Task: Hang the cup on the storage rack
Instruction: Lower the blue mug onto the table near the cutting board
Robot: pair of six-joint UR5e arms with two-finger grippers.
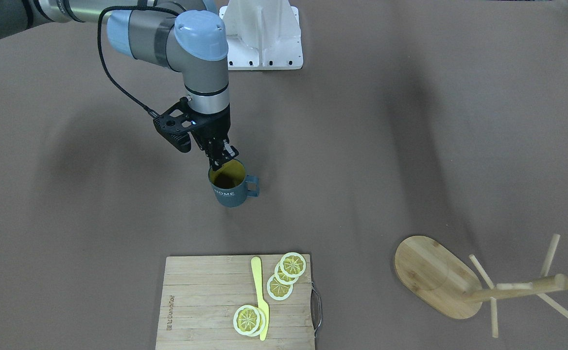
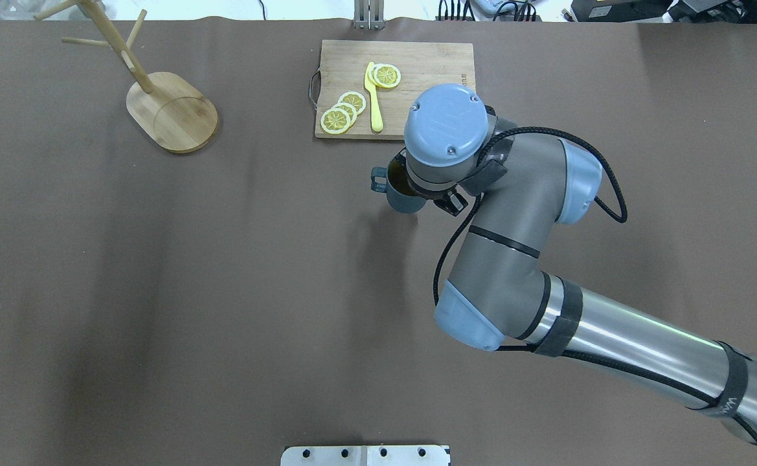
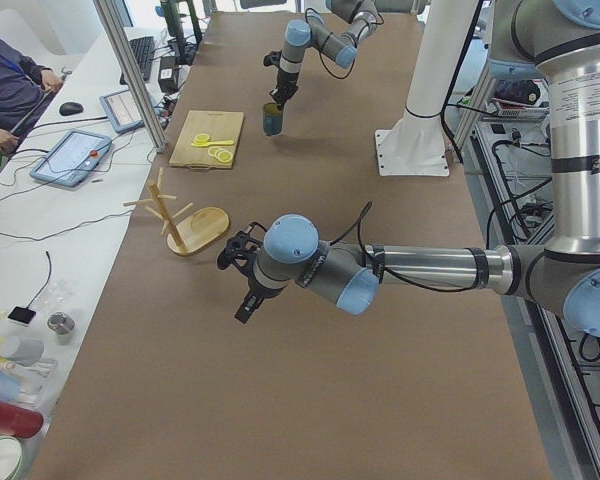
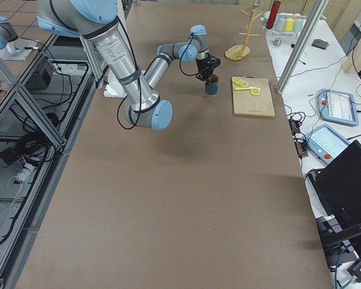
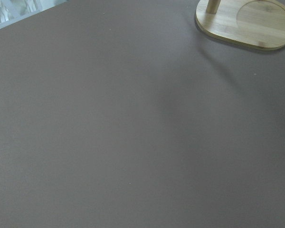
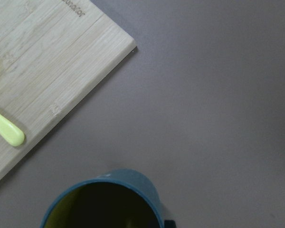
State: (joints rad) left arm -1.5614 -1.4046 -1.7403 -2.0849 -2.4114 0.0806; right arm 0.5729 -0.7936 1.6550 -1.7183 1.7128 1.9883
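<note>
My right gripper is going to let go of the cup on the bare table point(image 1: 277, 177) between the white mount plate and the lemon slices.
The cup point(image 1: 228, 188), a dark blue-grey mug with a yellow inside and "HOME" on its side, is held upright above the brown table by my right gripper, handle toward the robot's left. It also shows in the overhead view point(image 2: 399, 194) and at the bottom of the right wrist view point(image 6: 104, 202). My right gripper point(image 1: 224, 156) points down at the cup's rim on the robot's side, its fingers close together on the rim wall. The storage rack point(image 2: 171, 113) stands upright at the far left; its base shows in the left wrist view point(image 5: 247, 23). My left gripper point(image 3: 242, 308) hovers near the rack; I cannot tell if it is open or shut.
A slatted wooden cutting board point(image 1: 201, 301) with lemon slices point(image 1: 288, 272) and a yellow knife point(image 1: 260, 296) lies just beyond the cup. A white mount plate point(image 1: 264, 34) sits at the robot's base. Operators' desks lie beyond the table's far edge.
</note>
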